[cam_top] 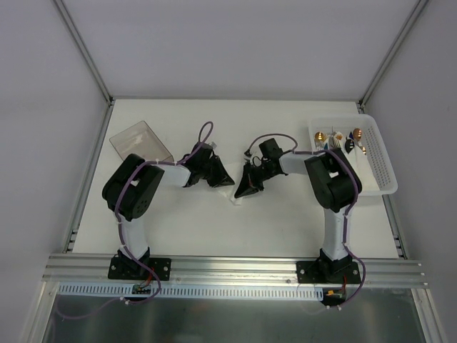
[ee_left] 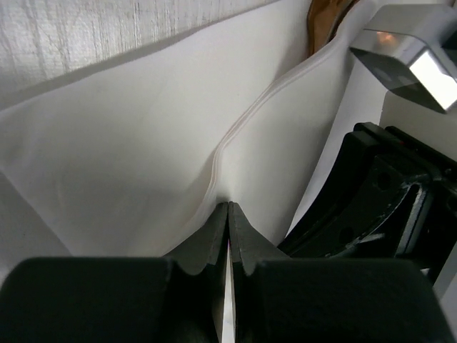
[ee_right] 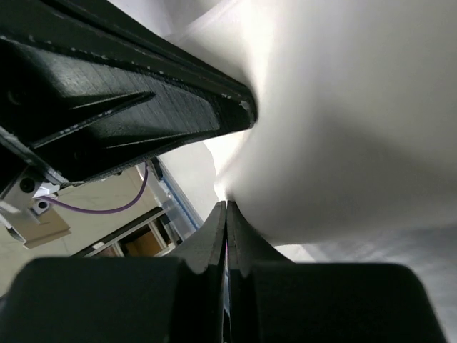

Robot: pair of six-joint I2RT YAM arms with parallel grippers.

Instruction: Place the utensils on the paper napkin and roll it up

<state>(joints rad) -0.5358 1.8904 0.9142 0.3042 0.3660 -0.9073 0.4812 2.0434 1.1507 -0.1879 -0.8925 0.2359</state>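
Note:
The left gripper pinches the napkin at the folded flap's edge; it should open, back off and take the folded flap closer to its crease [ee_left: 270, 204].
The white paper napkin [cam_top: 233, 196] lies folded between my two grippers at the middle of the table. It fills the left wrist view as a folded sheet [ee_left: 143, 143]. My left gripper [ee_left: 228, 205] is shut, with a folded edge of the napkin pinched at its tips. My right gripper [ee_right: 226, 203] is also shut on the napkin [ee_right: 343, 128], which bulges just above its tips. From above, the left gripper [cam_top: 220, 176] and right gripper [cam_top: 246, 187] nearly touch. Copper utensils [cam_top: 340, 138] lie in the white basket at the back right.
A white perforated basket [cam_top: 382, 168] stands at the right edge beside the right arm. A clear plastic box [cam_top: 139, 141] sits at the back left. The right gripper's black body [ee_left: 378, 200] is close to the left fingers, and the left gripper's body [ee_right: 128, 93] looms over the right one.

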